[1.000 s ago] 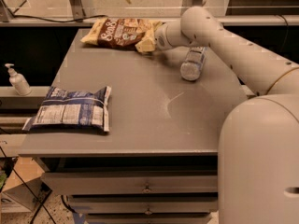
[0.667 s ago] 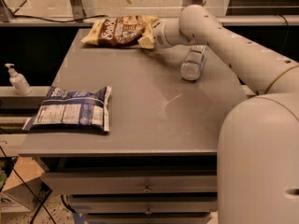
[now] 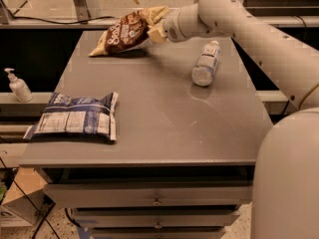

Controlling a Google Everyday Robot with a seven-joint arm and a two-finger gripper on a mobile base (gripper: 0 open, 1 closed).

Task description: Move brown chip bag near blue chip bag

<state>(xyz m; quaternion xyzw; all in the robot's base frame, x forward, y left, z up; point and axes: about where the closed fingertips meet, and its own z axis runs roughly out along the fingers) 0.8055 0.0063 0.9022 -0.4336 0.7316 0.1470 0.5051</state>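
My gripper has the brown chip bag. It will let go of the bag on the grey table (image 3: 103, 69) just beyond the blue chip bag's far edge.
The brown chip bag (image 3: 124, 33), dark brown with white script and pale tan ends, hangs tilted at the table's far side. Its right end is raised off the surface and its left end still rests low near the table. My gripper (image 3: 155, 29) is shut on the bag's right end. The blue chip bag (image 3: 75, 117), dark blue with a white label panel, lies flat at the near left edge of the table, well apart from the brown bag.
A white plastic bottle (image 3: 205, 63) lies on its side on the grey table (image 3: 164, 123), right of the gripper. A pump bottle (image 3: 18, 85) stands on a ledge left of the table. My arm reaches in from the right. Drawers sit below the tabletop.
The gripper has lifted the brown bag's right end up off the table and drawn it slightly left; earlier the bag lay flat.
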